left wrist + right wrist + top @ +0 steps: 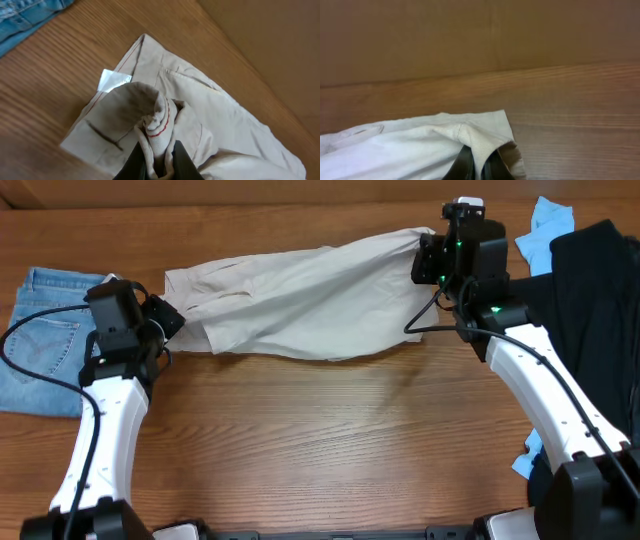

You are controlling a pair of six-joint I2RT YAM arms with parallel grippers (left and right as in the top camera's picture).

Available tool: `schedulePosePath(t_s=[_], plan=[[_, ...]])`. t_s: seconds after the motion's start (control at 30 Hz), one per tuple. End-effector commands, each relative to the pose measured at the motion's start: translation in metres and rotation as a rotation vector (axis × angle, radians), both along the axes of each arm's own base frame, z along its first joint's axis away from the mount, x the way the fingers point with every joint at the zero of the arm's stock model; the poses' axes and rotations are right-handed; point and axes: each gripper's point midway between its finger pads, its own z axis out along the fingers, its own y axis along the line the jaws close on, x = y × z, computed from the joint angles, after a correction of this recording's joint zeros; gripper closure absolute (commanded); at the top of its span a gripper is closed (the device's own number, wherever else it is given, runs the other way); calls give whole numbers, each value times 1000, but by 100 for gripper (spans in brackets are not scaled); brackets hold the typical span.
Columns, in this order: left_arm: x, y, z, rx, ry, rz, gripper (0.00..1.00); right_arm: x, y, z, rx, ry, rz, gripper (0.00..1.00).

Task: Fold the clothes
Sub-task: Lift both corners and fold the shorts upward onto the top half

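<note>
My right gripper has the shorts' pinched end. It will let go of that end on their lower layer, just nearer than the shorts' far corner [407, 268] [507, 145].
Pale beige shorts [300, 300] lie stretched across the far half of the wooden table [330, 440] between my two arms. My left gripper [168, 318] is shut on the shorts' left end. In the left wrist view a bunched fold with red stitching [156, 127] sits between the dark fingers [182, 162], and a small white label [114, 79] shows beside it. My right gripper [428, 255] is shut on the shorts' right end. The right wrist view shows a beige corner [480, 142] pinched between that gripper's fingers [492, 169].
A light blue denim garment [40, 340] lies at the left edge, behind my left arm. A black garment [600, 310] and a light blue one [548, 225] are heaped at the right edge. Cables run along both arms.
</note>
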Motion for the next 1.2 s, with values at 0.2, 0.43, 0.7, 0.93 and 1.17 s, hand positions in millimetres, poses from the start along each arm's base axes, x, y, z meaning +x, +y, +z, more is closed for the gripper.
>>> schedulePosePath(t_s=[0.2,0.43,0.7,0.93,1.17], plan=[[47,19,-14,2,-98,74,82,27,-16,-47,-57,57,-67,96],[61,18,-24,-16,-125,85,79,39,-14,-65,-56,54,-67,96],[70,11,-16,-41,-178,39,0,49,-11,-66,-44,15,-64,96],[56,-4,-38,-64,-69,6,0,50,-9,-73,-43,26,-57,96],[58,-11,-36,-39,-75,-12,0,55,-7,-64,-31,-14,-51,96]])
